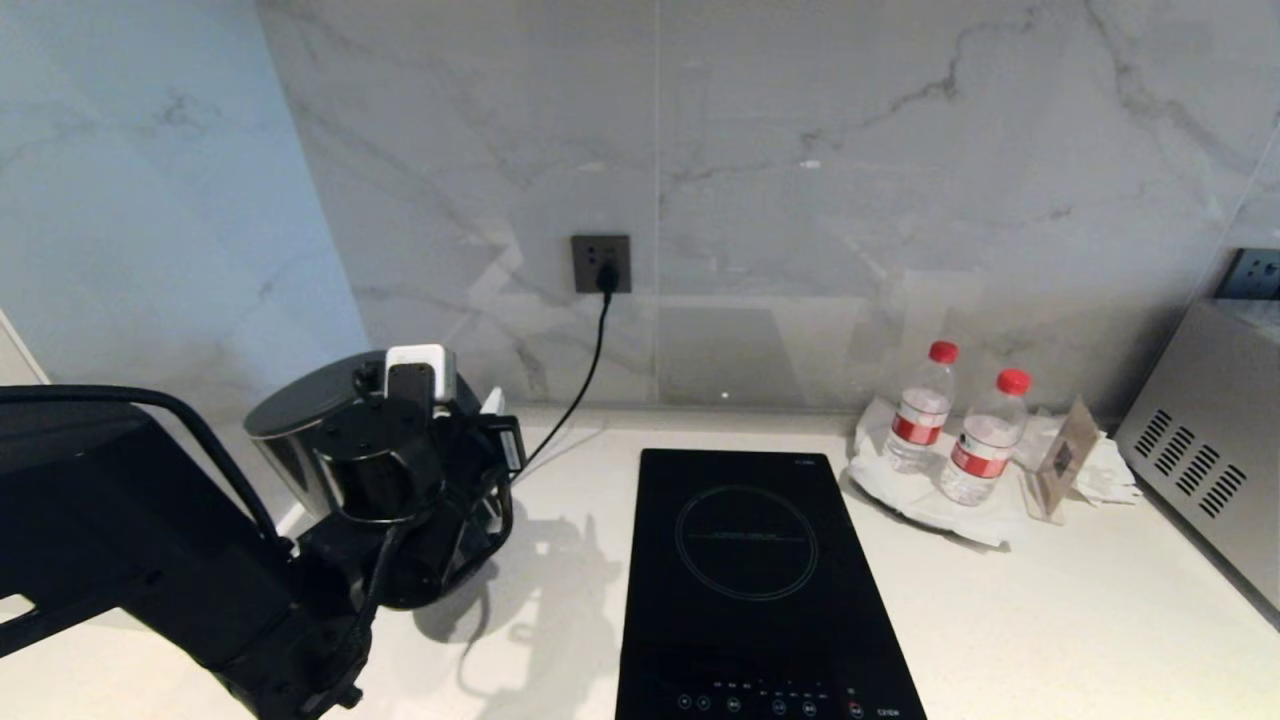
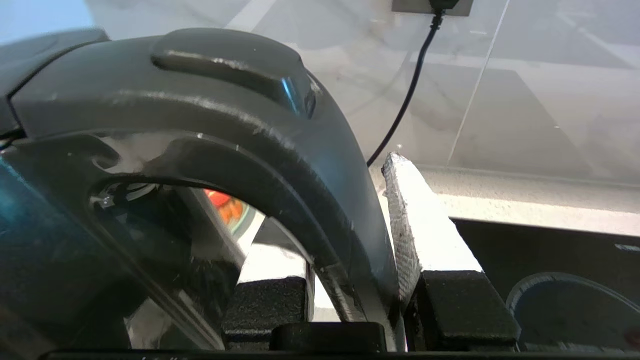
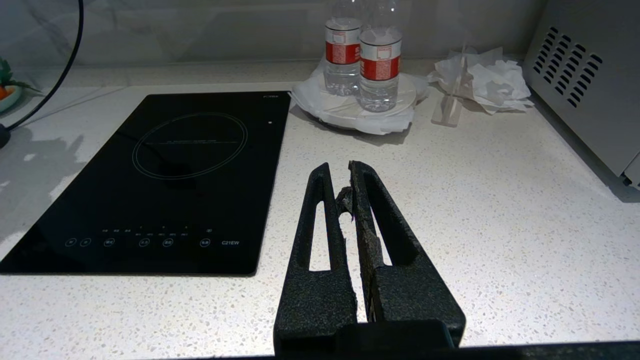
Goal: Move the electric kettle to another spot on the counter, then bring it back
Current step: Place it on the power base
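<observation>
The robot's left gripper needs to set the electric kettle down on its power base [image 1: 441,494] near the wall, where the black cord leads.
The electric kettle [image 1: 295,425], shiny steel with a flat dark lid and a black handle, is held up in the air over the left of the counter [image 1: 1050,620], close to the wall. My left gripper [image 1: 482,425] is shut on its big loop handle [image 2: 280,140]. In the left wrist view the white finger [image 2: 415,220] presses the handle's outer side and the other finger sits inside the loop. My arm hides the kettle's bottom. In the right wrist view my right gripper [image 3: 340,172] hangs shut and empty over the speckled counter [image 3: 500,225], beside the hob.
A black induction hob [image 1: 750,580] lies mid-counter. Two water bottles [image 1: 920,405] stand on a plate at the back right, next to crumpled tissue and a steel appliance [image 1: 1210,440]. A black cord [image 1: 580,380] runs from the wall socket [image 1: 600,263] down toward the kettle.
</observation>
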